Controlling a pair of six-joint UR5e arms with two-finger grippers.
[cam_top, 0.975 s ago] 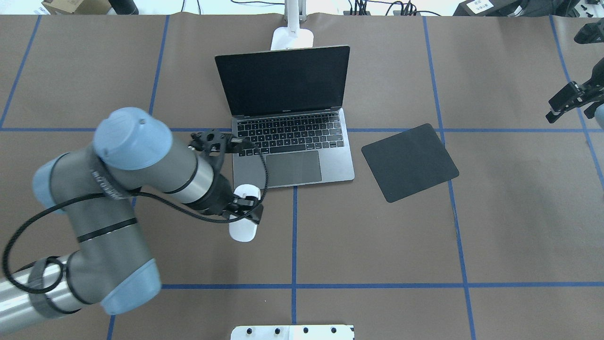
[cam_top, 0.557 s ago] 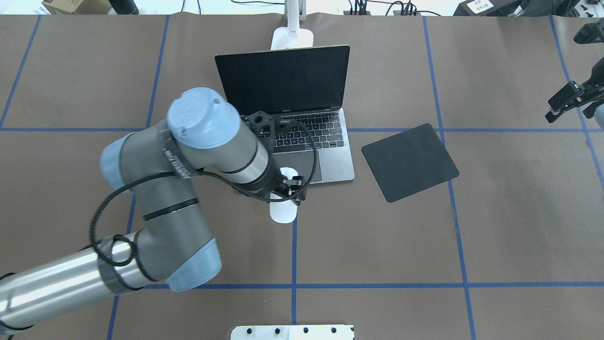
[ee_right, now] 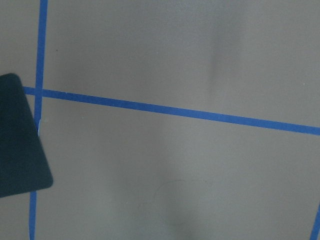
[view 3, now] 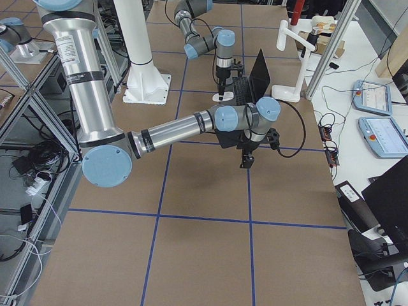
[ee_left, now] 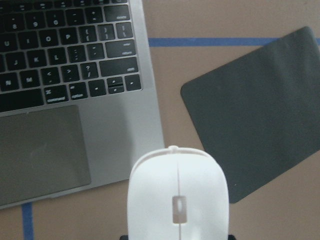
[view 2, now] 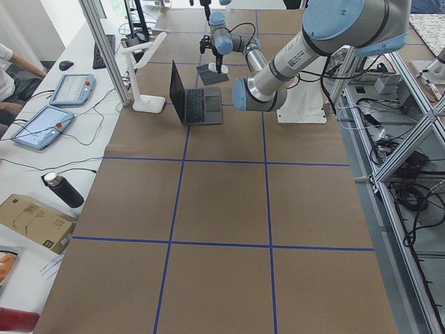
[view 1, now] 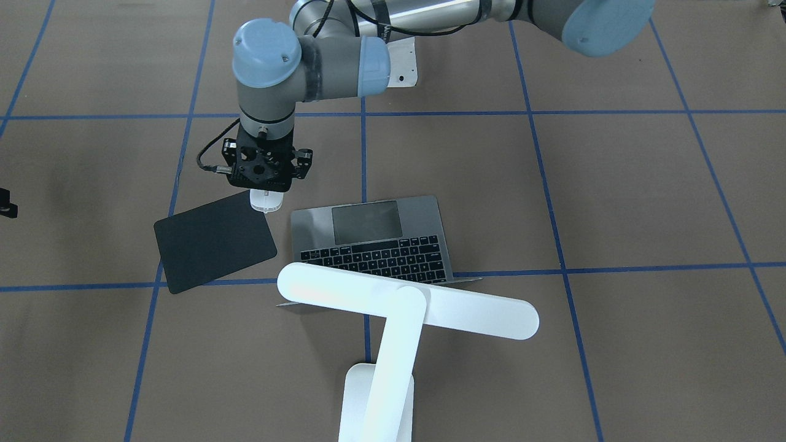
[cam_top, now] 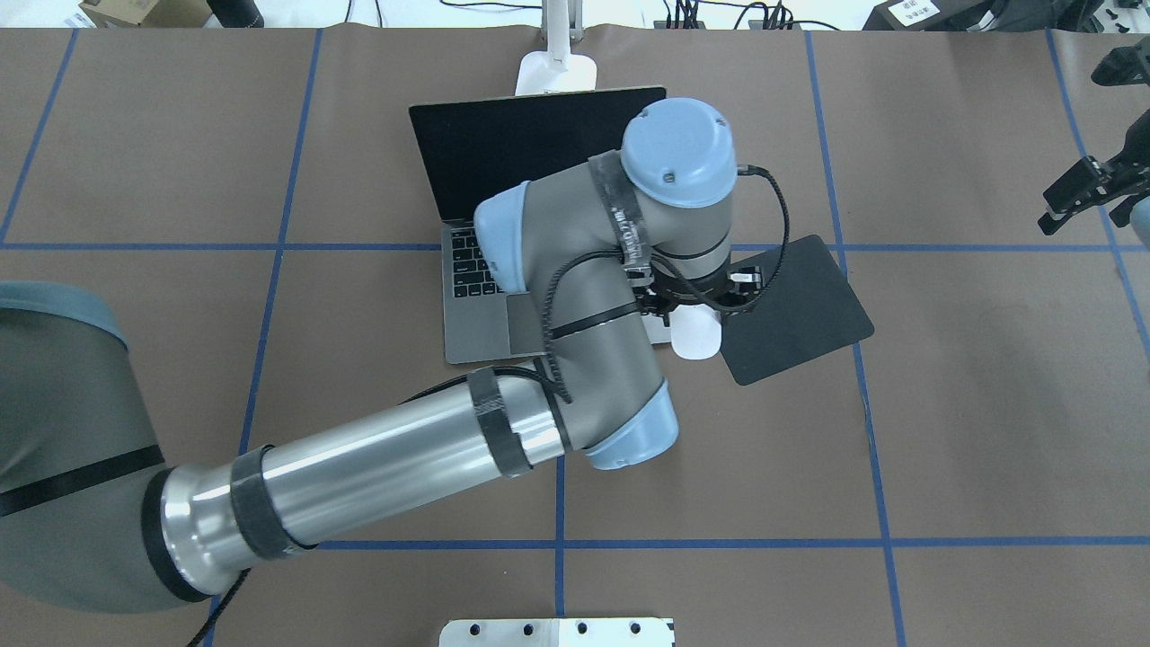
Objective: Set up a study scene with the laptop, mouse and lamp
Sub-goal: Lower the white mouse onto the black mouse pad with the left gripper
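The robot's left gripper needs to put the white mouse, now held above the gap beside the laptop, down on the black mousepad, nearer its laptop-side edge [view 1: 236, 233] [ee_left: 240, 129].
The space-grey laptop [cam_top: 467, 314] stands open mid-table, its keys and trackpad plain in the front-facing view [view 1: 374, 242] and in the left wrist view [ee_left: 75, 100]. Behind it stands the white lamp [view 1: 405, 301], its base [cam_top: 557, 72] at the far edge. My left gripper [cam_top: 696, 316] is shut on the white mouse [cam_top: 697, 341], which it holds above the gap between the laptop's front right corner and the black mousepad [cam_top: 800, 305]. The mouse [ee_left: 177, 200] fills the lower middle of the left wrist view. My right gripper [cam_top: 1078, 193] hangs at the table's right edge; whether it is open or shut does not show.
Blue tape lines [cam_top: 559, 449] divide the brown table cover. A white bolted pedestal [cam_top: 557, 632] sits at the near edge. Tablets and cables [view 2: 42, 125] lie beyond the far side, where a person's arm shows. A corner of the mousepad [ee_right: 17, 145] appears in the right wrist view.
My left arm has swung right with the mouse, from in front of the laptop's left corner, past the trackpad, to beside the mousepad. The right arm has not moved.
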